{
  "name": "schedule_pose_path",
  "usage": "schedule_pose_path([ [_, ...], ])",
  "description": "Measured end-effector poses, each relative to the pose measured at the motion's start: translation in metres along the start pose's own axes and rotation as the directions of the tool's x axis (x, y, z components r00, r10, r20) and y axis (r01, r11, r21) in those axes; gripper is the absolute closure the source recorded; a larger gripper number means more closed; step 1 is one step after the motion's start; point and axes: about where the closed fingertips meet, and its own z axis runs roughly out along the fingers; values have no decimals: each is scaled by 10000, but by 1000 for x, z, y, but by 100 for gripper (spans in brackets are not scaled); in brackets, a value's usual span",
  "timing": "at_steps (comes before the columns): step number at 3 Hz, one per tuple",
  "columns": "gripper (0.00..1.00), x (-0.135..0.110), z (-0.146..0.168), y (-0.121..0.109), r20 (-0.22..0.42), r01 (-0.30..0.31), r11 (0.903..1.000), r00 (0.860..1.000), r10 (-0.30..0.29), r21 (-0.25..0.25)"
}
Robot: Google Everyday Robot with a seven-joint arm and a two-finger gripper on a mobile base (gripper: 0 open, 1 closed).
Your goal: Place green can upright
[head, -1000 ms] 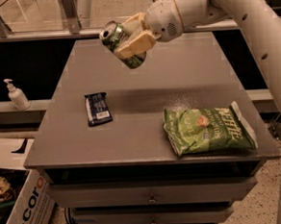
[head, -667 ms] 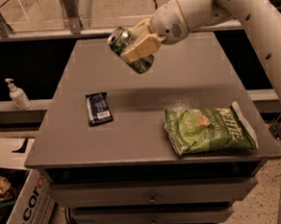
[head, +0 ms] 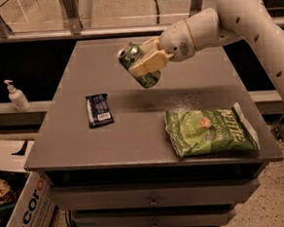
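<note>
The green can, now tilted above the table's middle, will go upright from my gripper onto the table (head: 156,93), behind the corner of the chip bag that is nearest to the dark snack bar.
The green can (head: 137,65) is held in the air above the middle of the grey table (head: 133,130), tilted with its silver top toward the upper left. My gripper (head: 148,61) comes in from the right on a white arm and is shut on the can, its beige fingers (head: 149,63) across the can's body. The can's lower end hangs a short way above the tabletop.
A dark snack bar (head: 99,109) lies on the table's left part. A flat green chip bag (head: 209,131) lies at the front right. A white pump bottle (head: 17,96) stands on a ledge to the left. A cardboard box (head: 19,212) sits on the floor at lower left.
My gripper has carried the can a little to the right and downward, closer to the tabletop. The can stays tilted in the grip.
</note>
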Motion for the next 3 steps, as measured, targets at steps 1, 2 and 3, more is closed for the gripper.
schedule_pose_path([
  [1, 100, 11, -2, 1, 582, 318, 9995, 9978, -317, -16],
  [2, 100, 18, -6, 2, 988, 816, 9966, 9918, -806, -63],
  [3, 100, 30, -11, 3, 1298, 958, 9954, 9869, -955, 44],
])
